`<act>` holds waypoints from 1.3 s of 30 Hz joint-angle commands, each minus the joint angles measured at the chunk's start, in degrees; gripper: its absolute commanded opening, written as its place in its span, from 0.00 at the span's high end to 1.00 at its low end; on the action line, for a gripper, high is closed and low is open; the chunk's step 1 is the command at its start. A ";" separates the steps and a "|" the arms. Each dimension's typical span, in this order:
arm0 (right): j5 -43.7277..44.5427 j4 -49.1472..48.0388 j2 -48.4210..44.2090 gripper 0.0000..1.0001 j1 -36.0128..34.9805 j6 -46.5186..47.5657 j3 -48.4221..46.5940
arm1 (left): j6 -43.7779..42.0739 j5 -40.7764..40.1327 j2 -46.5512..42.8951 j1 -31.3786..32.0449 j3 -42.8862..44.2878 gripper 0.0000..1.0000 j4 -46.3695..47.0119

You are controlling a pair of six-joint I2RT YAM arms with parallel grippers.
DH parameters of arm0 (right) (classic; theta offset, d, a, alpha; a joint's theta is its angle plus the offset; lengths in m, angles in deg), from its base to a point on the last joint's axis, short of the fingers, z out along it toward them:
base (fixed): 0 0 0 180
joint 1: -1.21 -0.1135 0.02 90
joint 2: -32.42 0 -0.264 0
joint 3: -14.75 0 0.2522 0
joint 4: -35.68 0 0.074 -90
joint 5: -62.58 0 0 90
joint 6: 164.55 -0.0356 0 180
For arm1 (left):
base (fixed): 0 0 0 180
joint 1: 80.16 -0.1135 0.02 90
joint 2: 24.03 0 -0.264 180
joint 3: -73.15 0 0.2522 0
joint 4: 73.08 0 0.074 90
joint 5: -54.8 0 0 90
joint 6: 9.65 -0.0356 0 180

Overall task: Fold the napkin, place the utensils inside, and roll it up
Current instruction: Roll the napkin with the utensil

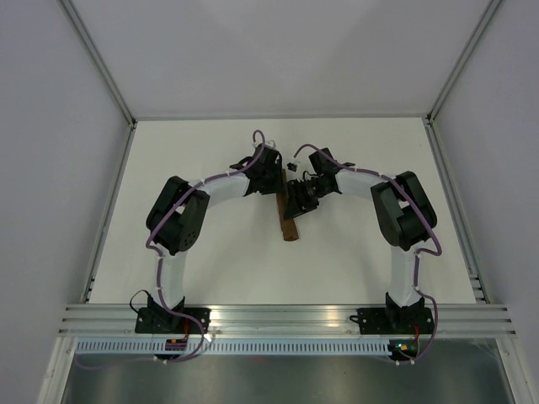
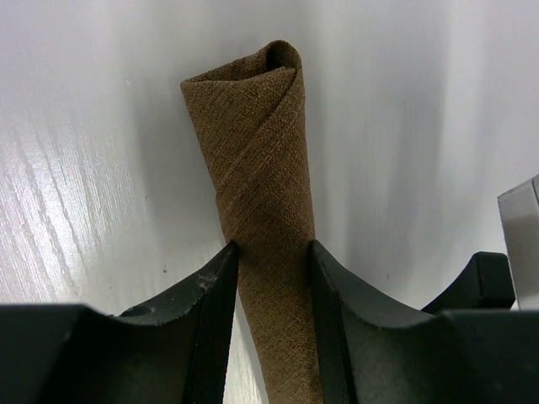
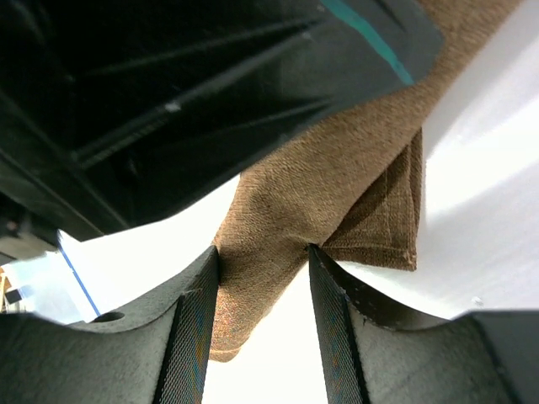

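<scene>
A loose folded corner pokes out of the napkin roll next to my right gripper, so next my left gripper opens and pinches the napkin roll [image 3: 341, 181] by that corner.
The dark-brown napkin [image 1: 290, 227] is rolled into a narrow tube lying on the white table, pointing toward the near edge. In the left wrist view the roll [image 2: 257, 143] runs away from the camera, its far end showing a spiral opening. My left gripper [image 2: 271, 248] is shut on the roll, both fingers touching its sides. My right gripper [image 3: 263, 252] is shut on the napkin [image 3: 337, 168] at the other end, beside a loose folded corner. In the top view the left [image 1: 278, 192] gripper is toward the roll's far end, the right one nearer its near end. The utensils are hidden.
The white table [image 1: 210, 269] is bounded by side rails and an aluminium rail along the near edge. The left arm's black body [image 3: 168, 93] hangs close over the right gripper. A small black-and-white part [image 1: 296, 163] lies just behind the grippers.
</scene>
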 commanded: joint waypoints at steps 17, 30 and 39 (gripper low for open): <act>-2.84 0.72 -1.09 0.71 2.43 -3.45 -1.57 | -4.35 0.49 -3.27 -0.60 1.89 0.49 -2.18; -7.50 -0.95 3.83 0.75 5.41 -7.05 -0.51 | 1.36 6.81 -9.08 -0.69 -11.55 0.48 11.42; -10.75 0.19 8.23 0.75 8.05 -6.70 -1.39 | 6.89 10.07 -7.41 -0.60 -17.88 0.47 24.89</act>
